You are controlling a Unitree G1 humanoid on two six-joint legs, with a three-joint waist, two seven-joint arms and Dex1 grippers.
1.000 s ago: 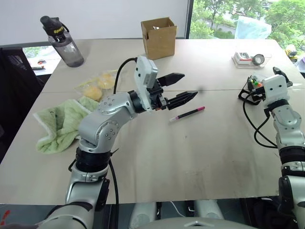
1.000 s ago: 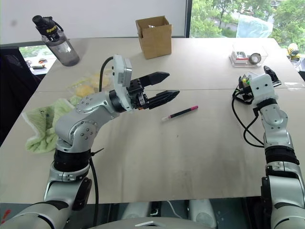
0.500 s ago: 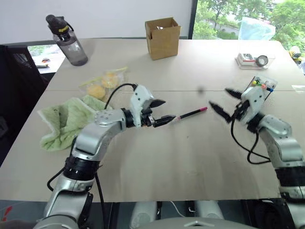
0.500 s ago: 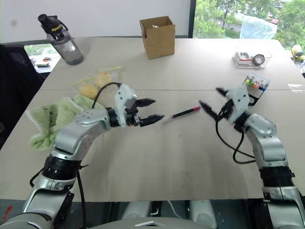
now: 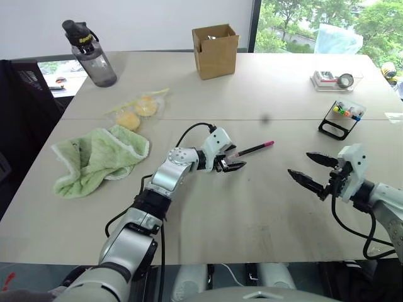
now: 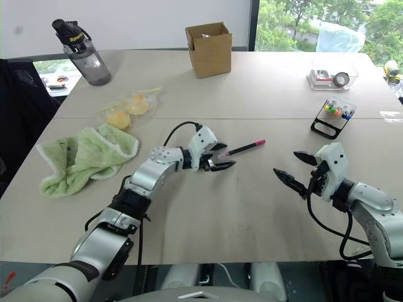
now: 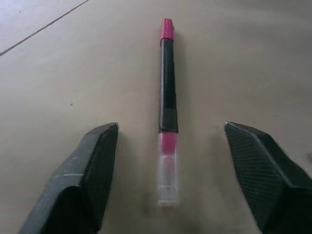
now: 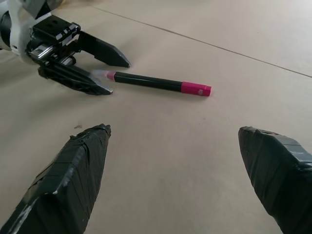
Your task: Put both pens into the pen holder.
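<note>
I need to close my right gripper on the pen's black body (image 5: 261, 147) (image 8: 175, 85) next to its pink end, because my left gripper is at the end with the cap.
A black pen (image 5: 252, 150) with a pink end and a clear cap lies flat mid-table. My left gripper (image 5: 232, 162) rests low at its capped end, open, with a finger (image 7: 87, 180) on each side of the pen (image 7: 168, 105) and a gap on both sides. My right gripper (image 5: 299, 163) hovers open to the right of the pen, pointing toward it, with nothing between its fingers (image 8: 83, 165). The pen holder (image 5: 340, 118), a tilted clear box on a black stand, sits at the right with colourful marker ends showing. I cannot tell the other pen apart among them.
A brown cardboard box (image 5: 216, 42) stands at the back centre and a dark water bottle (image 5: 91, 53) at the back left. A green towel (image 5: 94, 157) and a bag of yellow items (image 5: 137, 107) lie on the left. A clear tray with a tape roll (image 5: 337, 78) sits back right.
My left gripper has dropped to the table and narrowed around the pen's capped end. My right arm has pulled back from the pen holder and swung low toward the table's front.
</note>
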